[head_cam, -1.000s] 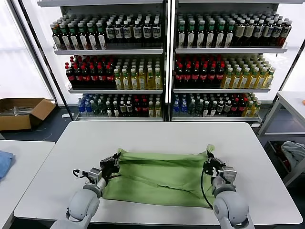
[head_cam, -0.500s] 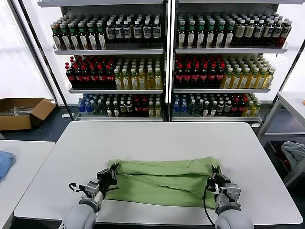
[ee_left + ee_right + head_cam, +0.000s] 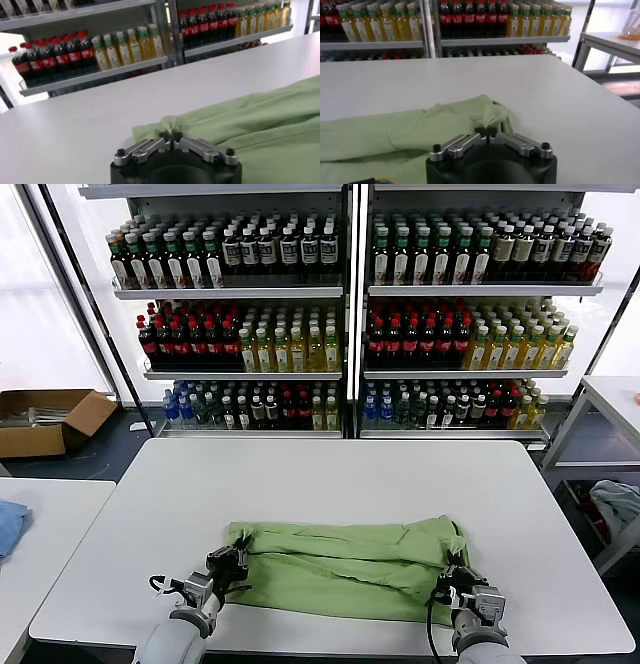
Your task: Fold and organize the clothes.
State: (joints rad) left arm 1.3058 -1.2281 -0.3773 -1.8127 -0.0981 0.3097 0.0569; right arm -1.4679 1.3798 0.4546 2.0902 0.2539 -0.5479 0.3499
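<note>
The shirt's wide band is pinned at both ends by my grippers, so next my right gripper opens and my left gripper needs to take its corner [image 3: 240, 533] again to drag the shirt.
A light green shirt [image 3: 345, 569] lies folded over on itself in a wide band near the front of the white table [image 3: 340, 474]. No collar, buttons or print show on it. My left gripper [image 3: 235, 561] is shut on the shirt's left corner; in the left wrist view [image 3: 170, 136] a pinch of green fabric [image 3: 167, 122] sits between the closed fingertips. My right gripper [image 3: 449, 576] is shut on the right corner, as the right wrist view [image 3: 488, 132] shows with bunched fabric [image 3: 492, 115] in its grip. Both grippers sit low at the table's front edge.
Shelves of bottles [image 3: 345, 314] stand behind the table. A second table [image 3: 45, 514] with a blue cloth [image 3: 8, 524] is at the left, a cardboard box [image 3: 45, 419] on the floor beyond it. Another table [image 3: 610, 399] stands at the right.
Both grippers pulled the held shirt corners back toward the table's front edge. The shirt's far edge folded over toward me, leaving a narrower, doubled band.
</note>
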